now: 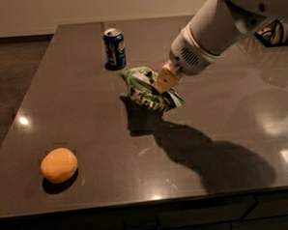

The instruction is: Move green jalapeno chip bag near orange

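Note:
My gripper needs to let go of the green jalapeno chip bag on the dark table, diagonally (pixel 108 135) just behind the orange.
The green jalapeno chip bag (pixel 145 90) is crinkled, green with white patches, and hangs a little above the dark tabletop near its middle, casting a shadow below it. My gripper (pixel 162 82) is shut on the bag's right side, with the white arm reaching in from the upper right. The orange (pixel 58 165) lies on the table at the front left, well away from the bag.
A blue soda can (pixel 114 49) stands upright at the back, just behind and left of the bag. The dark table (pixel 222 132) ends in a front edge near the bottom and a left edge beside the orange.

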Available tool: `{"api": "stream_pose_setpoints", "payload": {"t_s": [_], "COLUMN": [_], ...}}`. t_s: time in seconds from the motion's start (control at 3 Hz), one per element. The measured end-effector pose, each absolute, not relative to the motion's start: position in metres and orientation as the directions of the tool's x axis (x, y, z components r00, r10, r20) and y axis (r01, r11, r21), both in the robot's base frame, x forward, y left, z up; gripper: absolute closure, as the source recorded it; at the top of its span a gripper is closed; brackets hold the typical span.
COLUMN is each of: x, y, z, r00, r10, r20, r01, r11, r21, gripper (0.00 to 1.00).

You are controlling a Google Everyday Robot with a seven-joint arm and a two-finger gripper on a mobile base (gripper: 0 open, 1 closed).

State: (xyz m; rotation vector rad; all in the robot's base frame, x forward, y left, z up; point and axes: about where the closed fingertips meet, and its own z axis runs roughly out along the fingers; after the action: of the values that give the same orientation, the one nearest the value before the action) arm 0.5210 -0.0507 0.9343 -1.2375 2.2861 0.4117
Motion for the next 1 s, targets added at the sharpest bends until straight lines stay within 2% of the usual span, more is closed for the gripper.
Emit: {"api": "stream_pose_setpoints", "payload": {"t_s": [0.33,1.0], "x": [0.492,0.449], "y": [-0.018,0.025], "z": [0.944,0.94], "r00": [-0.322,-0.077], "r10": [-0.736,-0.797], "r20": [-0.596,-0.599], "r01": [-0.921,-0.984], "r11": [0.389,0.158], "r21": [0.018,-0.084], "gripper": [1.0,1.0]}}
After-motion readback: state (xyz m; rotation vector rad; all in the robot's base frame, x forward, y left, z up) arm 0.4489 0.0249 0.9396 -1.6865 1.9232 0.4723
